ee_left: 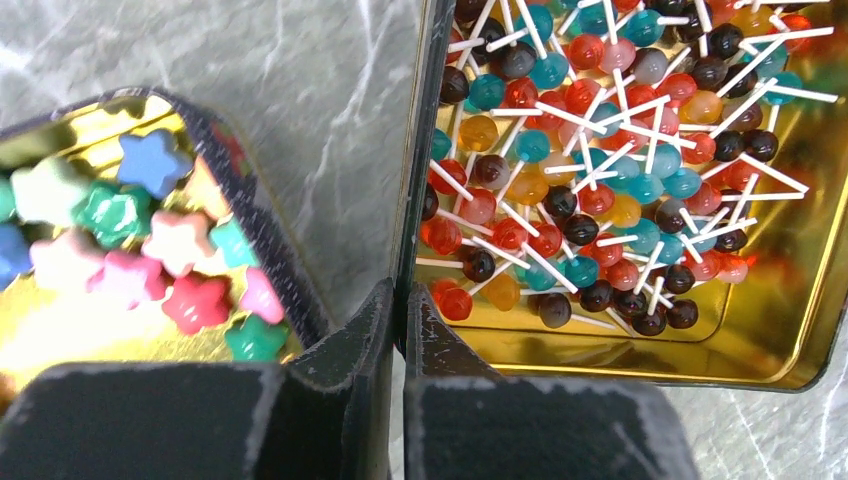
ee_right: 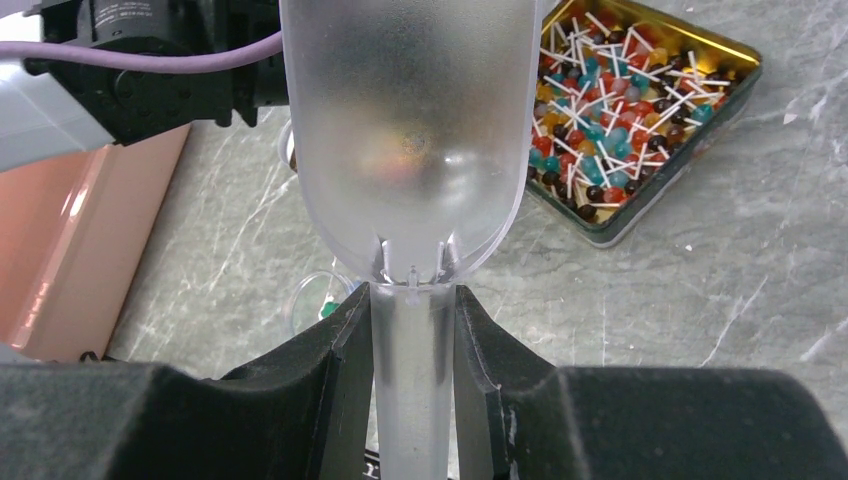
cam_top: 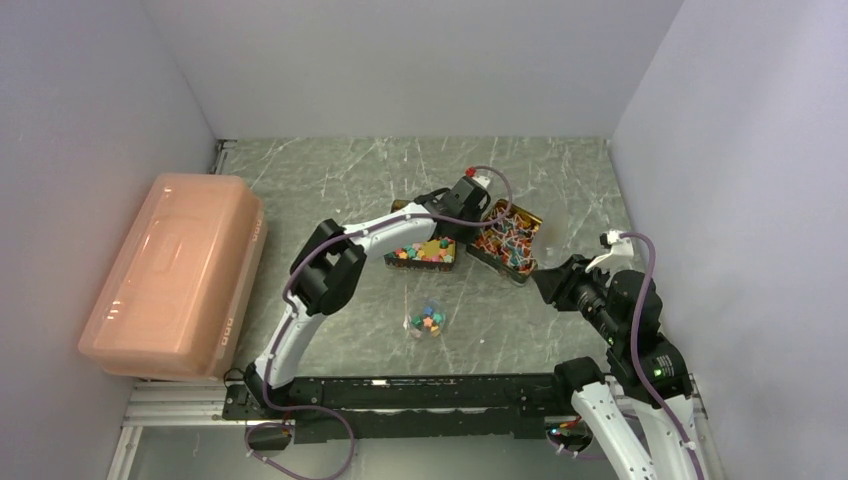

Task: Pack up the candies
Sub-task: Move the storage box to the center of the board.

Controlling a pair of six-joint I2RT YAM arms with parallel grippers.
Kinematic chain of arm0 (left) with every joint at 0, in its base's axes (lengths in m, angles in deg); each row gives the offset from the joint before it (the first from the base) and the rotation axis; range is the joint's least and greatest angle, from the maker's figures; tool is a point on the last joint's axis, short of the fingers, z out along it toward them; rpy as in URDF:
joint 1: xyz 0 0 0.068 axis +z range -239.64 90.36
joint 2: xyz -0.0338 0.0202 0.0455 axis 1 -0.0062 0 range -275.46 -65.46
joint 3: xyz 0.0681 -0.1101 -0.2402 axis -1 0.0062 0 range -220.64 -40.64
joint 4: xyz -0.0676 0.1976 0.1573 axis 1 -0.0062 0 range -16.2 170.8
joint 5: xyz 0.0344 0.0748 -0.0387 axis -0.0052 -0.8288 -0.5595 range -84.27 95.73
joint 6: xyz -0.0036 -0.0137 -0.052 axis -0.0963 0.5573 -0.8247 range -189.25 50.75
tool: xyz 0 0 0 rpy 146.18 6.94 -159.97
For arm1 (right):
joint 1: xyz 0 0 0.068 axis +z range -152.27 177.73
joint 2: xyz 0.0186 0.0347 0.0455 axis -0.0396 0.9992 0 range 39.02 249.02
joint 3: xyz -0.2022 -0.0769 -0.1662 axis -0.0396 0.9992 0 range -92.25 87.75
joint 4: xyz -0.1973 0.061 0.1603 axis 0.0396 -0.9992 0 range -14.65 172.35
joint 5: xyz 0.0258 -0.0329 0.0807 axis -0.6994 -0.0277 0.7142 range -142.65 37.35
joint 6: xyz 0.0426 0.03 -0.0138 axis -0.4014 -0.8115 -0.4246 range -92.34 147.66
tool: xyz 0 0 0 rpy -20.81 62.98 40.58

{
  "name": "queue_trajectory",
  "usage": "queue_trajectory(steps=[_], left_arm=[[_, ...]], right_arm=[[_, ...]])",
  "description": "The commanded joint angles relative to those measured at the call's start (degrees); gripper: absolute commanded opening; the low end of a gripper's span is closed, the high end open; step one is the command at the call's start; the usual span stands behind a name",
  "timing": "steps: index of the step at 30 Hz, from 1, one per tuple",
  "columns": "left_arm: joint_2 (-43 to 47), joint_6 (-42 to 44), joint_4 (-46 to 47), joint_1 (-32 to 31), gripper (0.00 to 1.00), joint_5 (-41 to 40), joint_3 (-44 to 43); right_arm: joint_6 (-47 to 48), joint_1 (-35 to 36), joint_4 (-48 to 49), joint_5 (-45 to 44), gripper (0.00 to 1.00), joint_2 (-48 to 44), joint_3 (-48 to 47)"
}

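Observation:
Next, I release the lollipop tin with my left gripper behind the small clear jar, by the star candy tin's near corner [cam_top: 456, 256].
Star-shaped candies [ee_left: 120, 250] in pink, blue and green fill a gold tin [cam_top: 425, 252]. A second gold tin [ee_left: 620, 365] holds many small lollipops [ee_left: 600, 150] with white sticks. My left gripper [ee_left: 400, 300] sits between the two tins [cam_top: 478, 205], shut on the left wall of the lollipop tin. My right gripper [ee_right: 412, 300] is shut on the handle of a frosted clear scoop [ee_right: 410, 120], held above the table to the right of the lollipop tin [ee_right: 640, 215]. A faint coloured blur shows through the scoop's bowl. A small clear jar [cam_top: 427, 322] holds several candies.
A large pink lidded box [cam_top: 175, 275] lies at the left of the marble table. White walls close in the back and both sides. The jar [ee_right: 310, 300] shows just left of the scoop's handle, partly hidden.

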Motion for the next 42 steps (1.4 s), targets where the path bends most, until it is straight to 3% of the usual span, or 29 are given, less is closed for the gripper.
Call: queue_trajectory(steps=[1,17,32,34,39,42], left_arm=[[3.7,-2.6,-7.6,0.2,0.00,-3.0,5.4],[14.2,-11.1,-13.1,0.6,0.00,-7.8,20.5],[25.3,-11.0,-5.5,5.0,0.00,-6.0,36.7],[26.5,-9.9,-4.7,4.9,0.10,-5.4,37.2],[28.6,-7.7,-4.1,4.9,0.51,-3.5,37.1],[30.5,-6.8,-4.1,4.9,0.62,-3.4,37.5]], right_arm=[[0.6,0.1,2.7,0.8,0.00,0.1,-0.4],[1.5,0.0,2.2,2.2,0.00,5.4,-1.4],[6.3,0.3,-1.8,7.1,0.00,21.9,-6.2],[6.6,0.7,-2.1,6.9,0.00,23.4,-7.2],[7.3,3.9,-4.1,5.5,0.00,28.3,-10.4],[7.7,7.1,-5.2,3.1,0.00,30.5,-12.0]])
